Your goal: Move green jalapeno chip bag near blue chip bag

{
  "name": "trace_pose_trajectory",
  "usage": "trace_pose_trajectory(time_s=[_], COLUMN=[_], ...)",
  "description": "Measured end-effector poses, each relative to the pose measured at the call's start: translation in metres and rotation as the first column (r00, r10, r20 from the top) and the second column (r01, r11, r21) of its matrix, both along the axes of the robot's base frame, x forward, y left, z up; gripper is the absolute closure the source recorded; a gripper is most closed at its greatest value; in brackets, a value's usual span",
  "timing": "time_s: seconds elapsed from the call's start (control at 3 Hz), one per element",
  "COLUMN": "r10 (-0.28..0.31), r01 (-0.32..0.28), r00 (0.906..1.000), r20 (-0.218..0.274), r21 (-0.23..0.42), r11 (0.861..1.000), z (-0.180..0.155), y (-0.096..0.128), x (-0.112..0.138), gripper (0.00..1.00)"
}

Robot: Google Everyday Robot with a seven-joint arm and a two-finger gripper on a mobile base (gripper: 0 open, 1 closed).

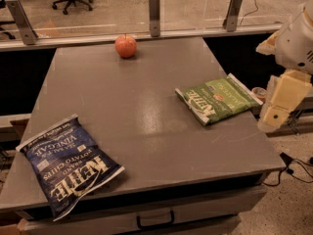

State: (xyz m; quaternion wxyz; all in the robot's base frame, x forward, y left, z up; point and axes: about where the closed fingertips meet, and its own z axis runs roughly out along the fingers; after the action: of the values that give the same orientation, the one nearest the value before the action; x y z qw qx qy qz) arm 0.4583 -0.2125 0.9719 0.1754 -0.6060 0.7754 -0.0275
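Observation:
I will grip the middle [220, 100] of the green jalapeno chip bag, since it should go near the blue chip bag.
The green jalapeno chip bag [218, 100] lies flat on the right side of the grey table [132, 111], close to the right edge. The blue chip bag [69, 162] lies flat at the front left corner, partly overhanging the front edge. My gripper [277, 112] hangs off the table's right edge, just right of the green bag and about level with it, touching nothing. It holds nothing that I can see. The two bags are far apart, on opposite sides of the table.
A red apple [126, 46] stands at the back middle of the table. A glass barrier with metal posts [154, 13] runs behind the table. A drawer handle [155, 220] sits under the front edge. Cables [293, 166] lie on the floor at the right.

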Motion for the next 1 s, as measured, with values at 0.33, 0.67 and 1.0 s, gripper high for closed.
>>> trace_pose_trajectory(time_s=[0.33,0.67,1.0], r10=[0.002,-0.024,-0.048], r01=[-0.003,0.028,0.065], r00=[1.0,0.9991,0.9935], r20=[0.009,-0.036,-0.103], r21=[0.061,0.127,0.166], r11=[0.998,0.991,0.984], z=[-0.019,-0.054,-0.088], y=[0.011,0.02,0.027], x=[0.044,0.088,0.112], gripper=[0.0,0.0,0.0])
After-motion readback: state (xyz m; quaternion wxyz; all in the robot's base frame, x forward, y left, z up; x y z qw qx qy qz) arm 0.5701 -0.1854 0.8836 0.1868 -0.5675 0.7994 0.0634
